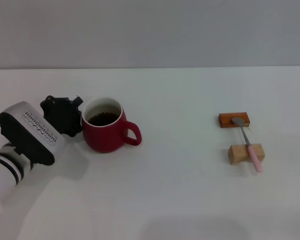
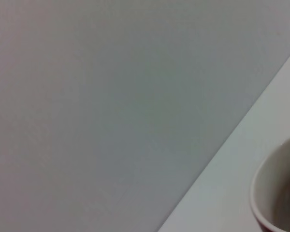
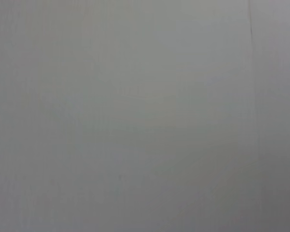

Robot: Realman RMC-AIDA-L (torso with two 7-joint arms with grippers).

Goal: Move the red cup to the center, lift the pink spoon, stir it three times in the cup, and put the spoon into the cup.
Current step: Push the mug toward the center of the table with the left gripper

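Observation:
My left gripper has the red cup. Next, I put it down on the white table (image 1: 126, 149) beneath its handle, toward the blocks.
The red cup (image 1: 106, 131) stands on the white table at the left, with dark liquid inside and its handle pointing right. Its white inner rim shows in the left wrist view (image 2: 275, 198). My left gripper (image 1: 65, 115) is right beside the cup's left side, at rim height. The pink spoon (image 1: 249, 145) lies at the right, its silver bowl on the orange-brown block (image 1: 234, 120) and its pink handle across the tan wooden block (image 1: 245, 153). My right gripper is out of view; its wrist view shows only a plain grey surface.
The white table (image 1: 180, 190) stretches between the cup and the two blocks. A grey wall stands behind the table's far edge.

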